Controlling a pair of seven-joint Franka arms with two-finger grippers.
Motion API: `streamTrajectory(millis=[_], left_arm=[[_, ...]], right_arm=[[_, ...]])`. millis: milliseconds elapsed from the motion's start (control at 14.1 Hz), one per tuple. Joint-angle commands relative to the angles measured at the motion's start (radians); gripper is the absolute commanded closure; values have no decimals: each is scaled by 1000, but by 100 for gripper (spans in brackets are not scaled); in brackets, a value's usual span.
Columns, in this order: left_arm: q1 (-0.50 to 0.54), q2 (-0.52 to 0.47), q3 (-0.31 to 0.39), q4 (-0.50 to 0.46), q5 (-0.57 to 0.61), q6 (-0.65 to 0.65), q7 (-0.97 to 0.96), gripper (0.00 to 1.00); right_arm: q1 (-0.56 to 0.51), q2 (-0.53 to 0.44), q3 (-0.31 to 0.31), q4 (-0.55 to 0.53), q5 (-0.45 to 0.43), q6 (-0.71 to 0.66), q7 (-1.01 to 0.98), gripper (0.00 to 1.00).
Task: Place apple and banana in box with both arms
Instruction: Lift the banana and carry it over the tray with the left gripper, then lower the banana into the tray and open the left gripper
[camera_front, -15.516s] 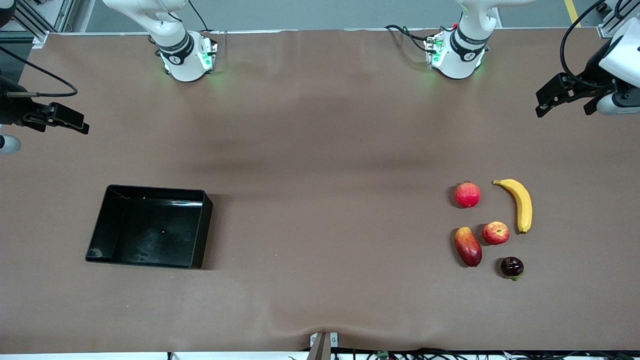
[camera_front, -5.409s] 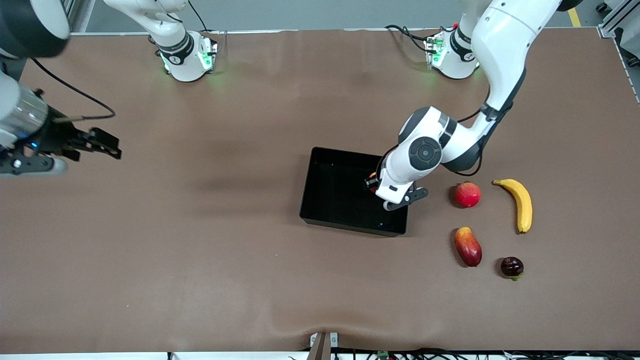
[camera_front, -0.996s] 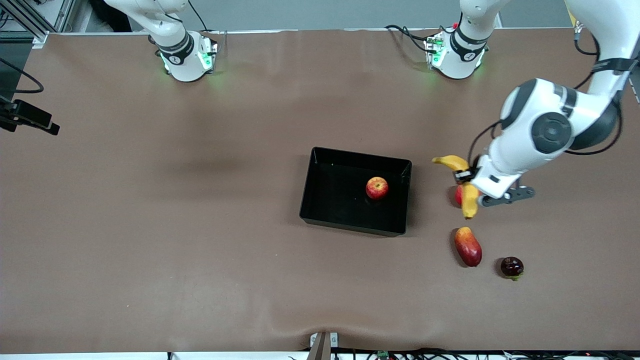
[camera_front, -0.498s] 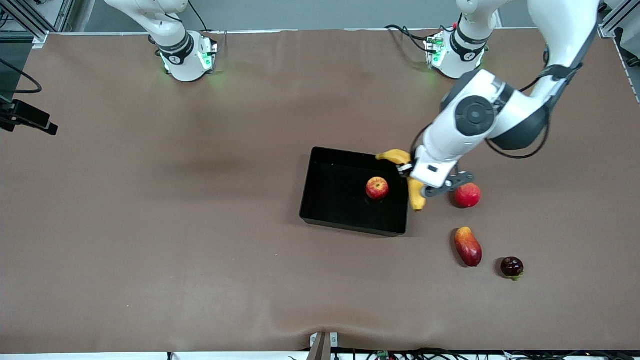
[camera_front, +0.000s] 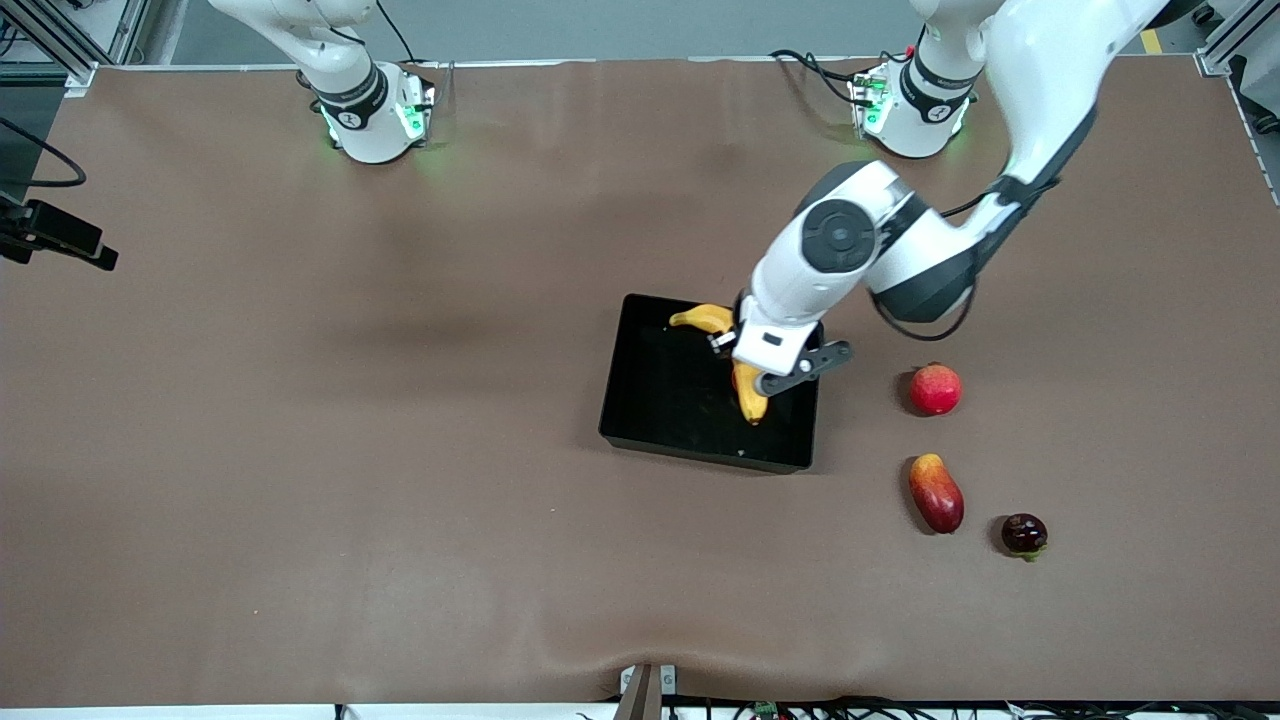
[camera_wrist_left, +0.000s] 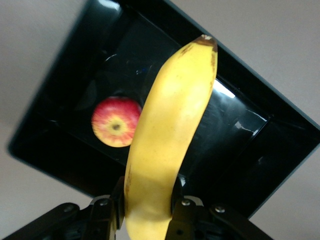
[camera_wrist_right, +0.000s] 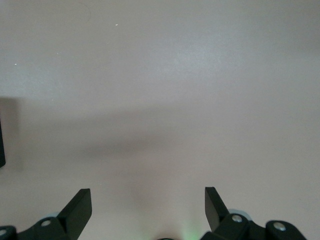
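The banana will go down from my left gripper beside the apple, in the black box's half farther from the mango (camera_front: 679, 374) (camera_wrist_left: 197, 159).
The black box (camera_front: 650, 385) sits mid-table. My left gripper (camera_front: 738, 352) is shut on the yellow banana (camera_front: 706, 318) and holds it over the box's inside, at the half toward the left arm's end. In the left wrist view the banana (camera_wrist_left: 170, 130) runs up from between the closed fingers of the left gripper (camera_wrist_left: 147, 202). The apple (camera_wrist_left: 116, 128) lies on the box floor (camera_wrist_left: 235, 145) beneath it; in the front view the arm and banana hide it. My right gripper (camera_front: 62, 241) waits open and empty at the right arm's end, over bare table (camera_wrist_right: 147, 197).
A plain red round fruit (camera_front: 935, 389), a red-yellow mango (camera_front: 936, 492) and a small dark fruit (camera_front: 1024, 534) lie on the brown table toward the left arm's end, apart from the box. Both arm bases (camera_front: 372, 115) (camera_front: 905, 110) stand along the table's top edge.
My left gripper has carried the banana from above the round red fruit, across the box's rim, to over the box's inside. The apple is now covered in the front view. The right arm has not moved.
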Motion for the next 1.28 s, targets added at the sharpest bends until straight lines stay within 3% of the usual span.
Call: streamTrajectory(millis=[0,214,996,1068,1139,1210], left_arm=[[-166,54,119,97,29,7,-81,100],[-258,74,222,102,31,30,-84,100],[-337,241,248,102,167,169,-64,100],[-337,254,250,102,167,181,-64,88],[-338,258,250,102,167,195,-66,63],[-340,257,251,102,167,200,-77,22]], right_arm=[[-6,1,9,12,-9,-7,4,0],[-8,1,11,12,-6,-10,6,0],[-5,8,11,9,3,-4,4,0],[-5,8,11,9,3,-4,4,0],[-3,8,11,10,0,-4,4,0],[-3,8,11,9,0,-5,4,0]])
